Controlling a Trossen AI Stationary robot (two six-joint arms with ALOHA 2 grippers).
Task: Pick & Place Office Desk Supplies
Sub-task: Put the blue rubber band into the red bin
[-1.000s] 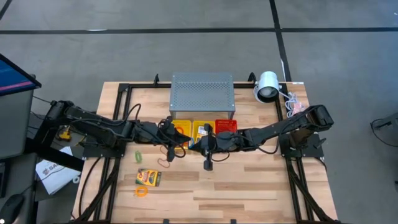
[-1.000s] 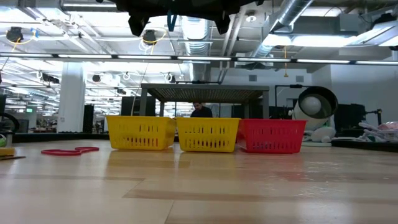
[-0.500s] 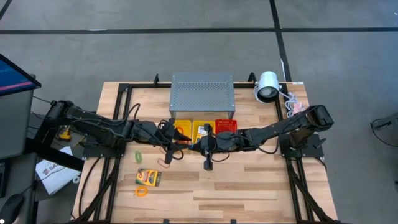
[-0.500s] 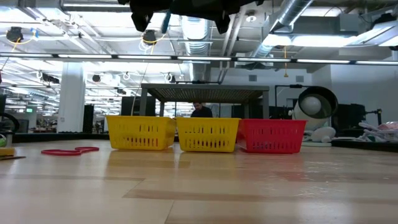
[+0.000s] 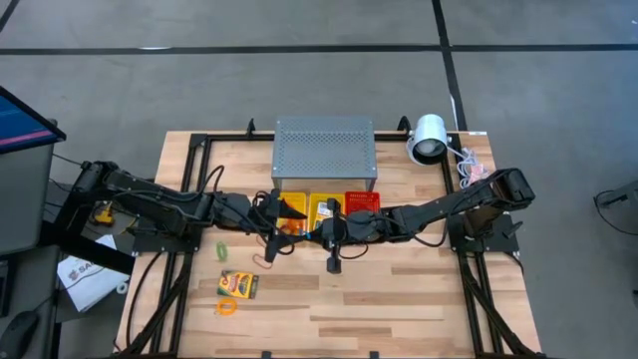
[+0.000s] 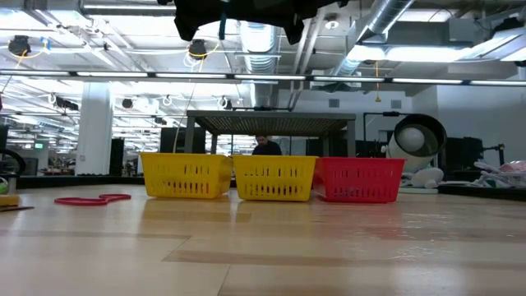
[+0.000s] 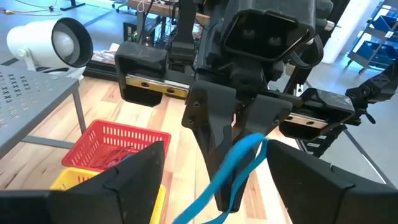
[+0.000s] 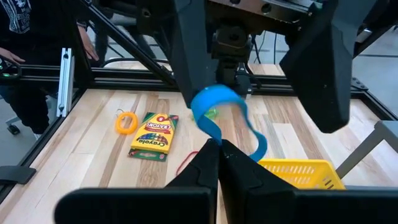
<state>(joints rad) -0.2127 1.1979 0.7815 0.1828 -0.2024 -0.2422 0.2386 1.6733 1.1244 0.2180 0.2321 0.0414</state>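
My right gripper has the blue band, which hangs above the yellow baskets now. It will put the band down inside the red basket (image 5: 359, 214), close to the neighbouring yellow basket.
A blue band loop (image 8: 214, 102) hangs in the air above the yellow baskets (image 5: 324, 207). My right gripper (image 8: 217, 149) is shut on it and reaches in from the table's right. My left gripper (image 7: 216, 148) faces it from the left, open, with one finger on either side of the band (image 7: 239, 158). On the table at the left lie a crayon box (image 5: 238, 285), an orange band loop (image 5: 227, 307), a green loop (image 5: 221, 249) and a red band (image 6: 92, 199). My right gripper pinches one end of the blue band (image 8: 214, 142) between its two fingers, coming nearly level from the table's right. The band curls out ahead of the fingers, lifted clear above the baskets. My left gripper: I cannot tell whether a finger touches the band.
Two yellow baskets (image 6: 186, 176) and a red basket (image 6: 360, 179) stand in a row in front of the grey perforated box (image 5: 324, 152). A white round lamp-like device (image 5: 429, 138) sits at the far right corner. Bare wood lies toward the near edge.
My left gripper has opened and let go of the blue band, staying in place. The band stays in my right gripper, which has kept still.
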